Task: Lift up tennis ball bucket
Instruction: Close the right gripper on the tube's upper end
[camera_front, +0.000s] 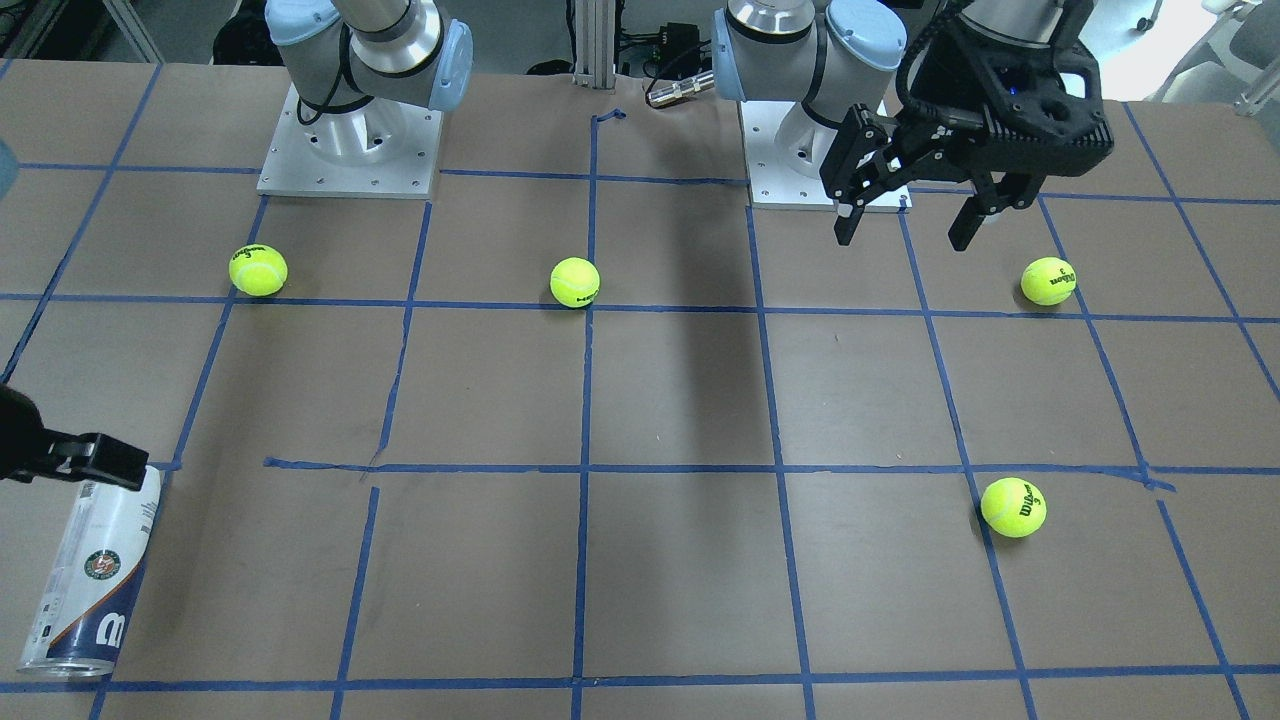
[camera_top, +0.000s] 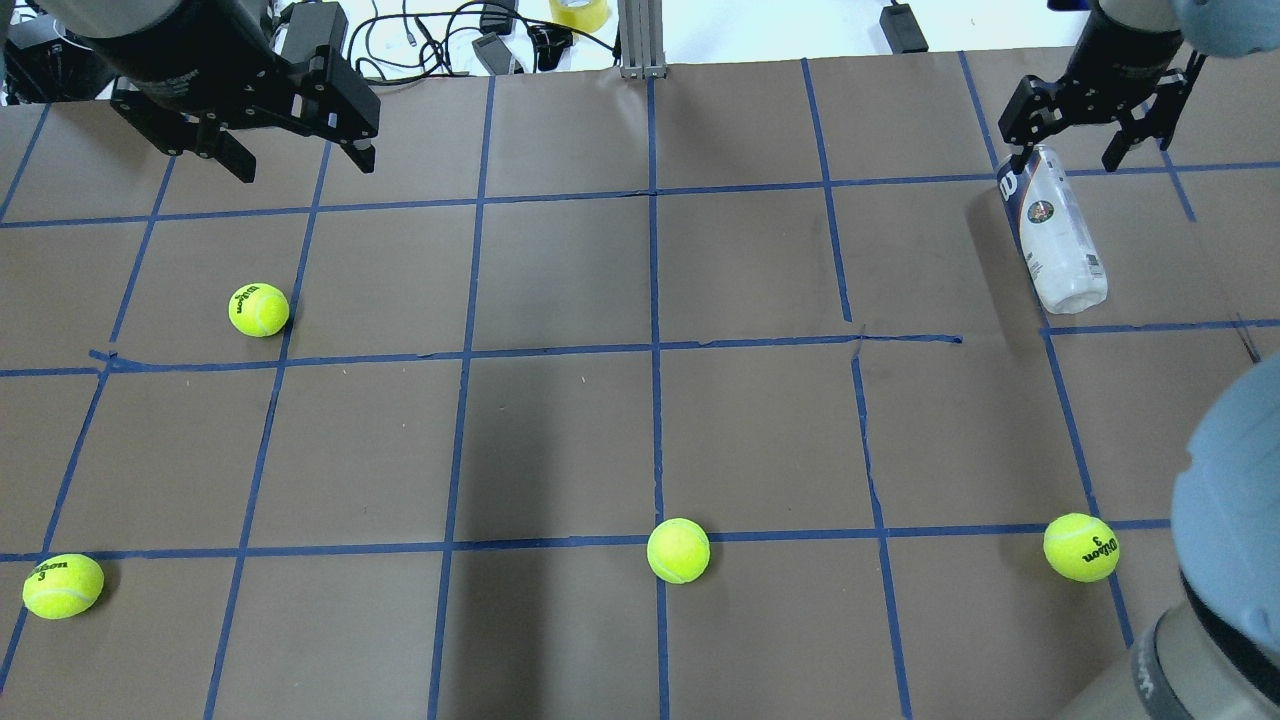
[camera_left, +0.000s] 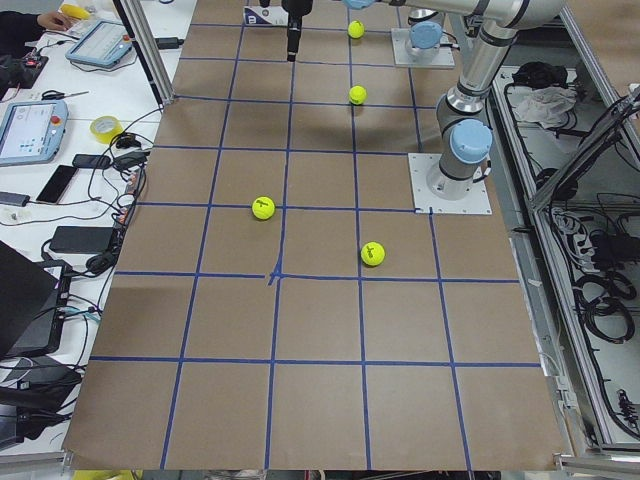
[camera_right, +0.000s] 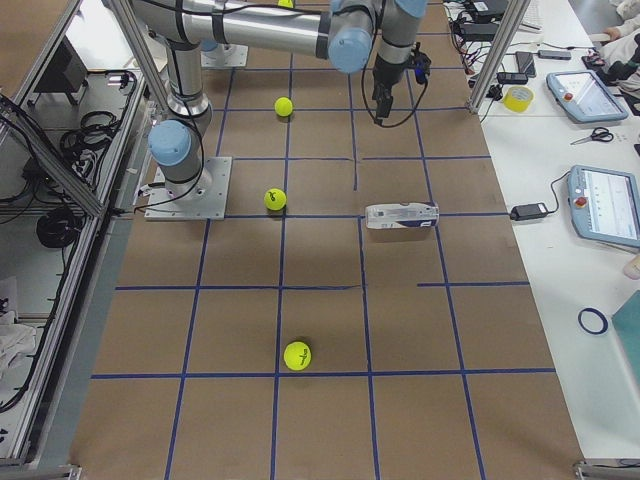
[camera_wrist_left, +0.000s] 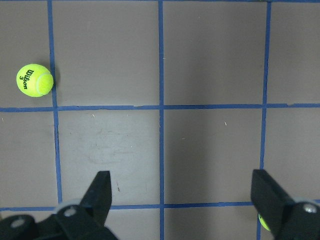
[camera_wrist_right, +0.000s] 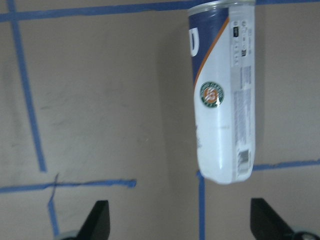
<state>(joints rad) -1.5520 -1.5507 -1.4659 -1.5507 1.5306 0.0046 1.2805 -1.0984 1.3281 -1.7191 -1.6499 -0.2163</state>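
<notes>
My right gripper is due to go next to the middle of the tennis ball bucket (camera_front: 94, 570) (camera_wrist_right: 223, 97), by the round logo on its white label, and close there.
The tennis ball bucket (camera_top: 1055, 232) is a clear can with a white label and a navy band. It lies on its side on the brown table near the far right corner, and also shows in the front view (camera_front: 90, 570) and the right side view (camera_right: 402, 215). My right gripper (camera_top: 1068, 158) is open and hangs above the table by the can's white end. In the right wrist view its fingers (camera_wrist_right: 97, 220) frame the table with the can (camera_wrist_right: 225, 95) ahead of them, untouched. My left gripper (camera_top: 300, 158) is open and empty, high over the far left (camera_front: 908, 232).
Several yellow-green tennis balls lie loose on the table: one at the left (camera_top: 259, 309), one near the left front corner (camera_top: 63, 585), one at the front middle (camera_top: 678, 550), one at the front right (camera_top: 1081, 547). Blue tape lines grid the table. Cables lie past the far edge.
</notes>
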